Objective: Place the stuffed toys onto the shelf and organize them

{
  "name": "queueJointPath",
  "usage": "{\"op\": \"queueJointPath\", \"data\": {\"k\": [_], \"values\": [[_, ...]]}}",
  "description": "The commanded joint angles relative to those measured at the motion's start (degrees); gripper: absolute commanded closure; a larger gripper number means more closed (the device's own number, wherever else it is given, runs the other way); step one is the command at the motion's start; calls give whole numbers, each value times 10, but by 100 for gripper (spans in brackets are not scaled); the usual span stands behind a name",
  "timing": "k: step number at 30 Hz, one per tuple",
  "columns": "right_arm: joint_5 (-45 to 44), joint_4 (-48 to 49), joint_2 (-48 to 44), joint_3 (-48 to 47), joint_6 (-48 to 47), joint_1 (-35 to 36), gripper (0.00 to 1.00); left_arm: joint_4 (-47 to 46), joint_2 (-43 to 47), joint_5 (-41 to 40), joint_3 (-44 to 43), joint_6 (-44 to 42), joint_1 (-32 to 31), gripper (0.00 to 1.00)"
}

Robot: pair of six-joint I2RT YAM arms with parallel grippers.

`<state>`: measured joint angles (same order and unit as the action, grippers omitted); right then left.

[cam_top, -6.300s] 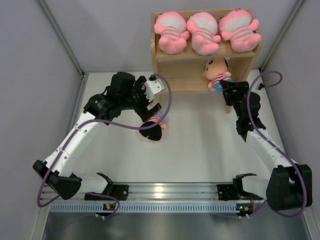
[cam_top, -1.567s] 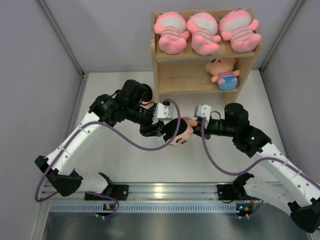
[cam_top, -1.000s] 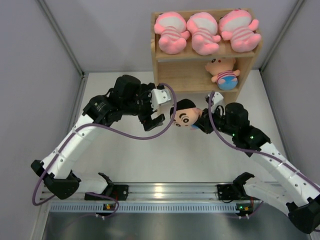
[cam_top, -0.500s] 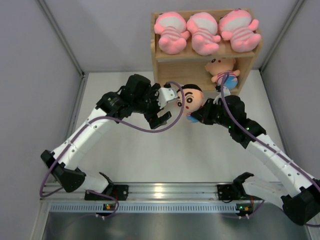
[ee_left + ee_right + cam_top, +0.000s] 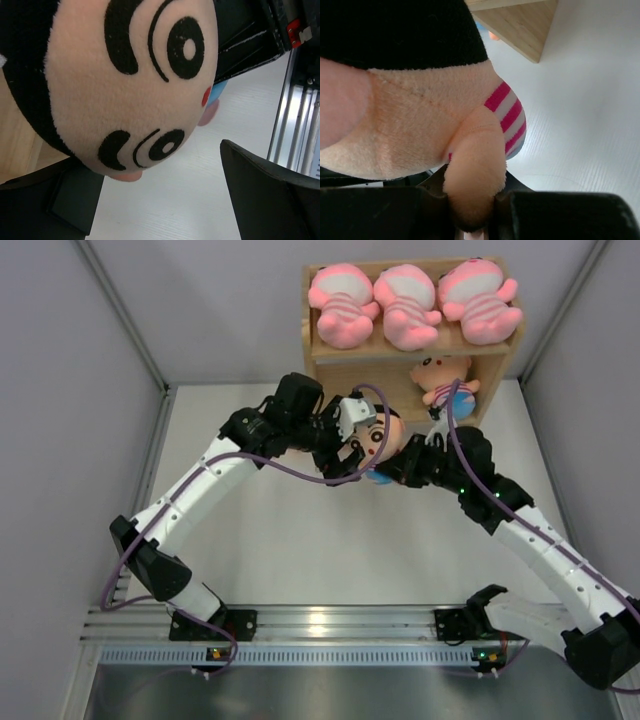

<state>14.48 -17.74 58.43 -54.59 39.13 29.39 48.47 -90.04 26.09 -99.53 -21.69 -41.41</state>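
Observation:
The robot's right gripper holds the doll by just an arm, so the left gripper will steady the doll's head while the right gripper takes the doll's blue shorts (image 5: pixel 378 477).
Three pink striped toys (image 5: pixel 408 305) sit in a row on the top tier of the wooden shelf (image 5: pixel 350 390). One black-haired doll (image 5: pixel 445 383) sits at the right of the lower tier. My right gripper (image 5: pixel 400 468) is shut on a second doll (image 5: pixel 380 440) and holds it in the air just in front of the lower tier. In the right wrist view the gripper (image 5: pixel 472 210) pinches one peach limb of that doll (image 5: pixel 420 120). My left gripper (image 5: pixel 350 448) is open beside the doll's head. In the left wrist view the doll's face (image 5: pixel 130 85) fills the frame above the open gripper (image 5: pixel 165 210). A third doll is mostly hidden beneath the left arm.
The shelf stands against the back wall, right of centre, and its corner shows in the right wrist view (image 5: pixel 520 22). Grey walls close in both sides. A metal rail (image 5: pixel 330 625) runs along the near edge. The right arm's purple cable (image 5: pixel 445 425) loops near the shelf front.
The left gripper passed the doll to the right gripper, which carried it up to the shelf front. In the last half second the left arm has closed in on the doll's head.

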Motion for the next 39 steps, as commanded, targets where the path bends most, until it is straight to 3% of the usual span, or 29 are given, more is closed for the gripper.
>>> {"op": "queueJointPath", "data": {"k": [1,9,12,13,14,15,17,21,24,26,31,35,39], "values": [[34,57,-22,-17,-4,-2,100,-57,-11,41,-32,49,-3,3],[166,59,4,-25,-83,-1,100,-119,3,4,-31,97,-1,4],[191,82,1,-19,-86,-1,100,-120,4,22,-29,103,-1,43],[198,91,1,-17,-87,-1,99,-120,4,13,-28,110,-1,74],[212,100,1,-16,-90,-1,96,-119,4,9,-28,120,-1,96],[213,95,-2,-19,-104,-1,86,-120,6,4,-22,125,-1,100],[196,69,-8,-26,-126,1,78,-120,14,19,-12,120,4,100],[143,4,-44,-39,-210,1,44,-119,27,12,13,119,5,100],[98,-59,-76,-56,-312,1,32,-119,39,14,34,117,15,100],[67,-83,-97,-62,-379,3,31,-120,42,9,42,118,23,100],[74,-77,-201,1,-660,55,27,-120,40,-11,49,111,33,100],[-5,-6,-269,76,-838,116,25,-119,34,-2,40,115,34,100],[-140,54,-268,118,-1011,241,24,-119,29,0,34,118,35,100]]}}
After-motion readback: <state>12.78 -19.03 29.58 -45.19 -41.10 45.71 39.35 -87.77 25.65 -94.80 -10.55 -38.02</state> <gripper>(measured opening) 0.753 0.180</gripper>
